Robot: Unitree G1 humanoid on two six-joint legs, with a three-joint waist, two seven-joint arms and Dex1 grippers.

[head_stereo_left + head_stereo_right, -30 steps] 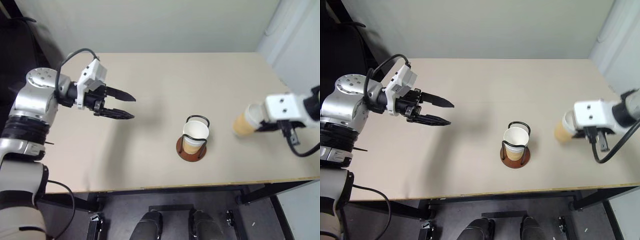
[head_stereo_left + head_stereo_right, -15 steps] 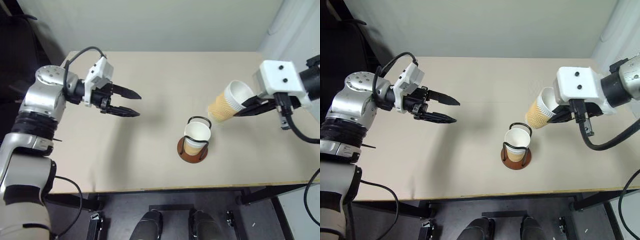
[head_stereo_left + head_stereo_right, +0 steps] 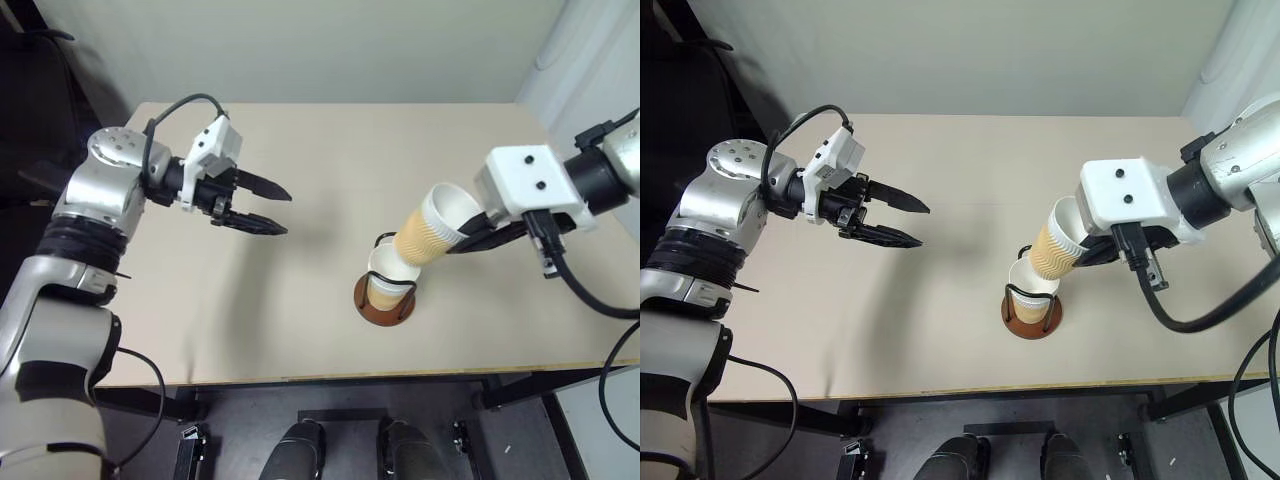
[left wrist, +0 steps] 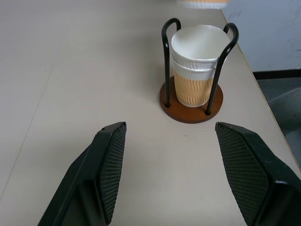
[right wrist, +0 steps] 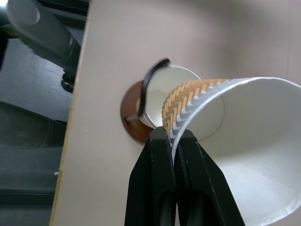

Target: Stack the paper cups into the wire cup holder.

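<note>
Next, I let go of the third paper cup with my right gripper inside the nested paper cups (image 3: 393, 264) (image 5: 185, 102) in the wire cup holder.
The wire cup holder (image 3: 383, 303) stands on the table toward its front edge. Two nested paper cups (image 4: 197, 56) sit inside its black loops. My right gripper (image 5: 173, 134) is shut on the wall of a third paper cup (image 3: 430, 235) at its rim. That cup hangs tilted just above the holder, its bottom end over the nested cups' mouth; I cannot tell whether it touches them. My left gripper (image 3: 287, 213) hovers open and holds nothing, well to the left of the holder and pointing toward it.
The beige table (image 3: 320, 150) runs back to a pale wall. Its front edge (image 3: 350, 375) lies close below the holder. A white panel (image 3: 590, 60) rises past the table's right end.
My right gripper has carried the cup from the table's right side leftward to above the holder, tilting it bottom-down. The left gripper has stayed open and almost still.
</note>
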